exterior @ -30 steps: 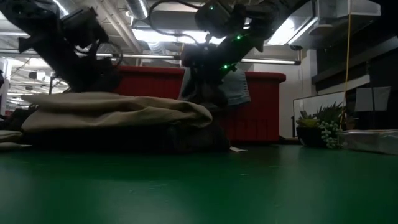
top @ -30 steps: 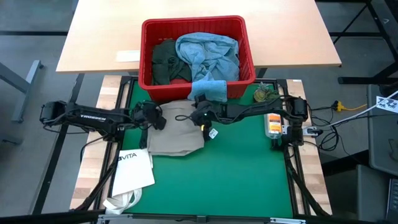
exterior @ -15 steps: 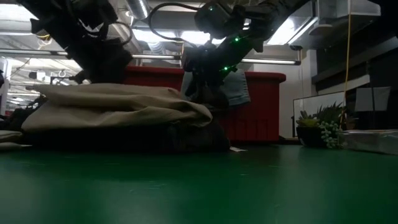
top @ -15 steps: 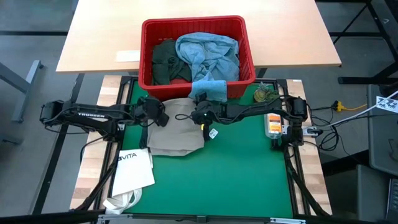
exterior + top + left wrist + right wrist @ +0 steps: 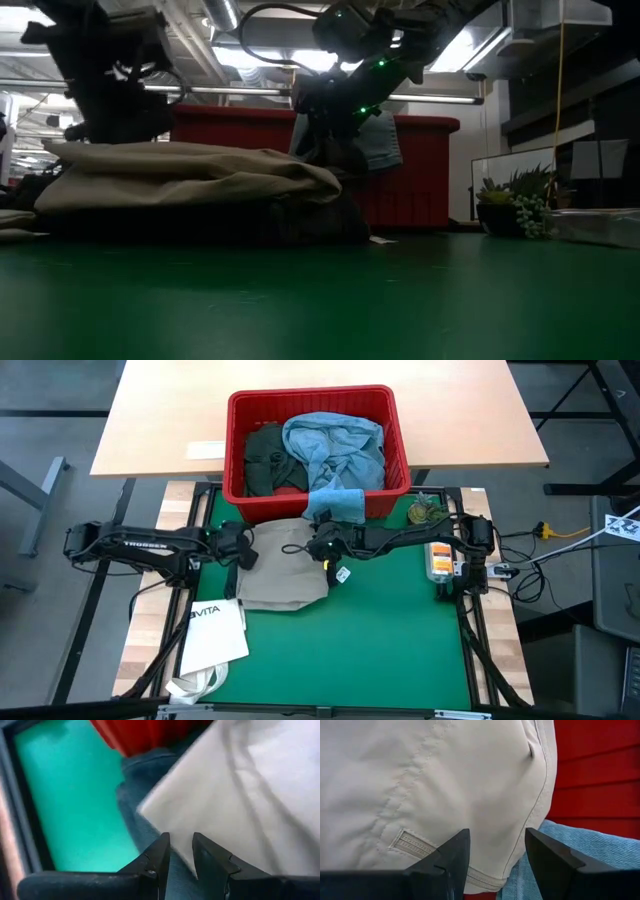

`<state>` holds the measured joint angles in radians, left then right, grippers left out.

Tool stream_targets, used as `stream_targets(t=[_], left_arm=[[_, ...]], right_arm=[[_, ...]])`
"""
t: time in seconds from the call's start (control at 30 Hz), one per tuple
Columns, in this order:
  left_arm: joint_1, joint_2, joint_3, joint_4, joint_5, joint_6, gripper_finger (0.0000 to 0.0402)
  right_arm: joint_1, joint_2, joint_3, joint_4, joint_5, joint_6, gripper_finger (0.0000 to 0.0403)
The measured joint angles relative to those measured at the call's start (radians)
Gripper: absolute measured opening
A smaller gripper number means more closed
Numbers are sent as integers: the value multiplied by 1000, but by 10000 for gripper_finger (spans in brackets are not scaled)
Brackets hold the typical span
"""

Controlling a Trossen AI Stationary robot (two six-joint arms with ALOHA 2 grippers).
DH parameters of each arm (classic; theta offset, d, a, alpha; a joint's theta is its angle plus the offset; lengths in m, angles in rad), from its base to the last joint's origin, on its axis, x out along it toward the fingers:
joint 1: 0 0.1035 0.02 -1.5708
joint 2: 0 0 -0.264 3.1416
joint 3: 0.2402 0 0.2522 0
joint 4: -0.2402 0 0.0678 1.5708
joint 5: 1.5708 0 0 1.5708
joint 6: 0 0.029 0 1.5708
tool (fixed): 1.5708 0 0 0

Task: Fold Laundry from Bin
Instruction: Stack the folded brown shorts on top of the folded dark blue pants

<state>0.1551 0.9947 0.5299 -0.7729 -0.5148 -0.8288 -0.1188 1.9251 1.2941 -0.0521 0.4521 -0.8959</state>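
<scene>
The dark blue jeans stick out beyond the corner of the khaki trousers, so the robot's left gripper will open, grab that corner near the bin (image 5: 150,811) and pull it over the jeans.
The khaki trousers (image 5: 285,565) lie folded on the green mat, on top of dark blue jeans (image 5: 135,805). My left gripper (image 5: 243,548) is at the trousers' left edge (image 5: 150,812), with only a narrow gap between its fingers. My right gripper (image 5: 318,545) is open over the trousers' right part (image 5: 485,810). The red bin (image 5: 235,455) stands behind the mat and holds a dark green piece (image 5: 265,455) and light blue jeans (image 5: 335,445). One end of the light blue jeans (image 5: 335,505) hangs over the bin's near rim. My left gripper points down at the khaki trousers' left edge; I cannot tell whether it touches the cloth. My right gripper's open fingers (image 5: 455,857) stand over the khaki cloth near a stitched seam (image 5: 412,842), pointing down; I cannot tell whether they touch it.
A white VITA tote bag (image 5: 215,630) lies at the mat's near left. A small plant (image 5: 425,512) and an orange-labelled item (image 5: 440,558) stand at the right. A wooden table (image 5: 150,420) carries the bin behind the mat. Bare green mat (image 5: 390,640) lies toward the near right.
My left gripper went toward the table's right edge over the khaki trousers' left part, then came back toward the left edge of the trousers. The trousers stay folded in place.
</scene>
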Motion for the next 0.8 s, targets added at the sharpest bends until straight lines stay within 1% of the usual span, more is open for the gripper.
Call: stream_targets(t=[0.1, 0.17, 0.27, 0.37, 0.47, 0.57, 0.67, 0.8], left_arm=[[0, 0, 47, 6, 48, 7, 80], [0, 0, 87, 0, 64, 45, 80], [0, -1, 153, 11, 56, 101, 80], [0, -1, 194, 28, 3, 139, 80], [3, -1, 202, 33, -43, 143, 80], [22, 0, 190, 39, -45, 139, 80], [44, 0, 166, 80, -43, 136, 80], [57, 0, 152, 114, -43, 197, 80]], right_arm=[[0, 0, 0, -2, 0, 0, 191], [0, 0, 0, -1, 0, 0, 191], [0, 0, 0, -2, 0, 0, 191], [0, 0, 0, -2, 0, 0, 191], [0, 0, 0, -1, 0, 1, 191], [0, 0, 0, -2, 0, 1, 191], [0, 0, 0, -1, 0, 1, 191], [0, 0, 0, -2, 0, 1, 191]])
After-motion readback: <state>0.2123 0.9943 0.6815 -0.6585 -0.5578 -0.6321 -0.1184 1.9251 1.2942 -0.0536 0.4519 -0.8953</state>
